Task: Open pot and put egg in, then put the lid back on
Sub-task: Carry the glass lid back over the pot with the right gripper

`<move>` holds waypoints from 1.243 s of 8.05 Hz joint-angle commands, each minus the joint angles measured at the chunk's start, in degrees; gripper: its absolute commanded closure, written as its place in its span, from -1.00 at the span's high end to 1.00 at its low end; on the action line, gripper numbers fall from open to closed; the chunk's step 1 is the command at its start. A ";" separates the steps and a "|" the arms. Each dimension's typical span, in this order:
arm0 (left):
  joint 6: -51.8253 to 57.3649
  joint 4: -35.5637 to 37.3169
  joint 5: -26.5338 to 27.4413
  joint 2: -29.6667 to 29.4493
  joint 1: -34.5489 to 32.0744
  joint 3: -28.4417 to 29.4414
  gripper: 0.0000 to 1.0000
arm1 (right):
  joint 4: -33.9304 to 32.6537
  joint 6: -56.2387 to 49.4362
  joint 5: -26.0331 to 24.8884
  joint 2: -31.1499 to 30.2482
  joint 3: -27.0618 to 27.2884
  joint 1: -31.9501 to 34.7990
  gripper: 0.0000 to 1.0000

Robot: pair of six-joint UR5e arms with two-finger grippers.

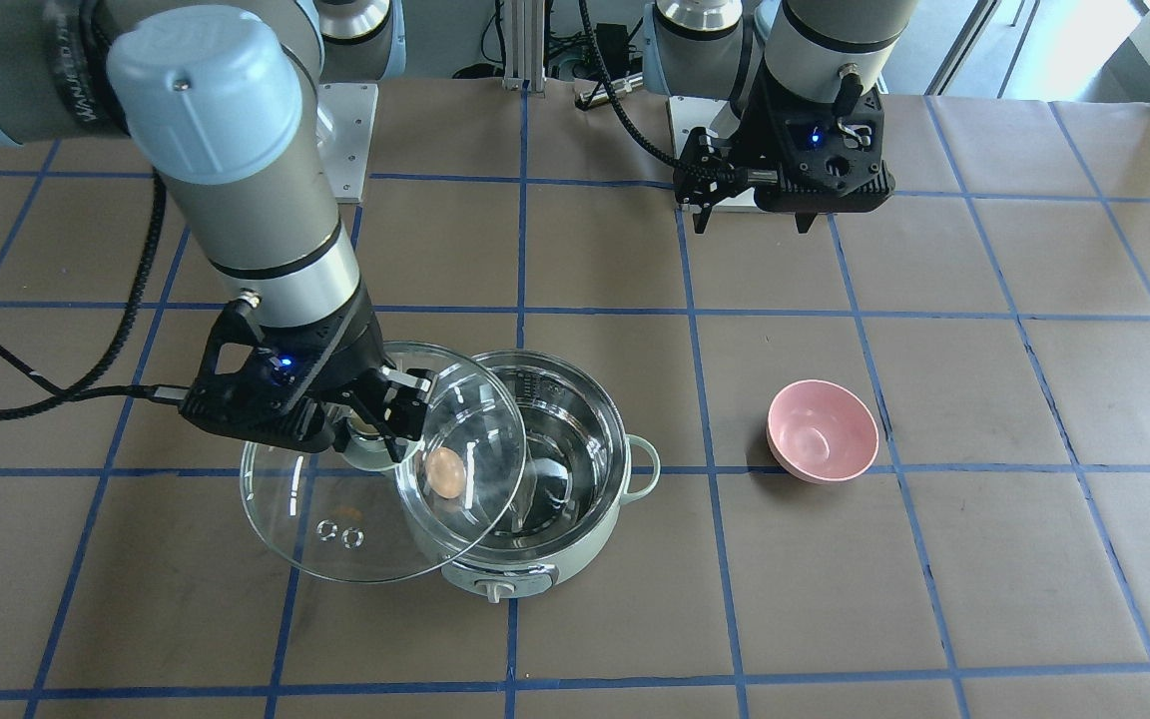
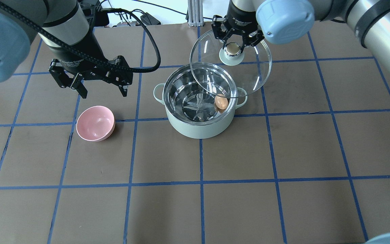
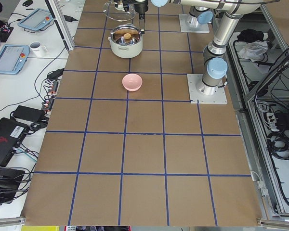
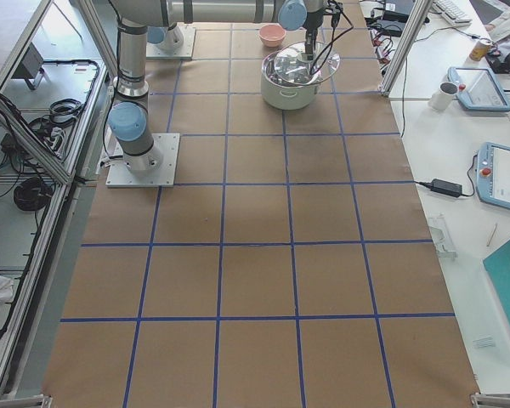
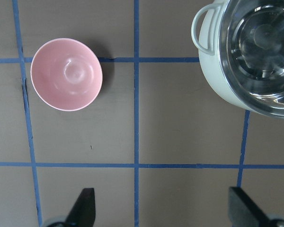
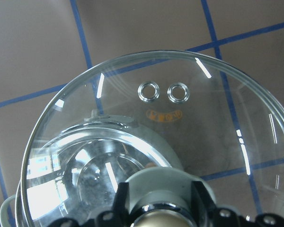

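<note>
My right gripper is to release the glass lid, now held offset in the air, centred on the mint-green pot's steel rim (image 1: pixel 513 455) (image 6: pixel 106 201). The lid will then cover the tan egg.
The mint-green pot (image 2: pixel 198 128) stands open in the middle of the table. The tan egg (image 2: pixel 221 102) lies inside it against the steel wall, and also shows in the front view (image 1: pixel 444 471). My right gripper (image 2: pixel 233 49) is shut on the beige knob of the glass lid (image 2: pixel 249 74). It holds the lid in the air, offset to the pot's far right, with the lid's edge overlapping the pot rim. In the right wrist view the lid (image 6: pixel 217 127) fills the frame. My left gripper (image 2: pixel 103 93) is open and empty, left of the pot and above the table.
A small pink bowl (image 2: pixel 95 123) sits on the table left of the pot, just below my left gripper; it also shows in the left wrist view (image 5: pixel 66 74). The brown paper table has a blue tape grid.
</note>
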 commanded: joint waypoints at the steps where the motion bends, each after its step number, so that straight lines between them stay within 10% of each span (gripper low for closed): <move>1: -0.02 0.00 -0.01 0.00 0.00 0.00 1.00 | -1.63 9.76 0.28 2.29 -0.03 5.05 -0.76; 10: -0.01 0.00 -0.01 0.00 -0.09 0.00 1.00 | -3.04 6.72 2.30 6.07 1.28 7.00 -0.69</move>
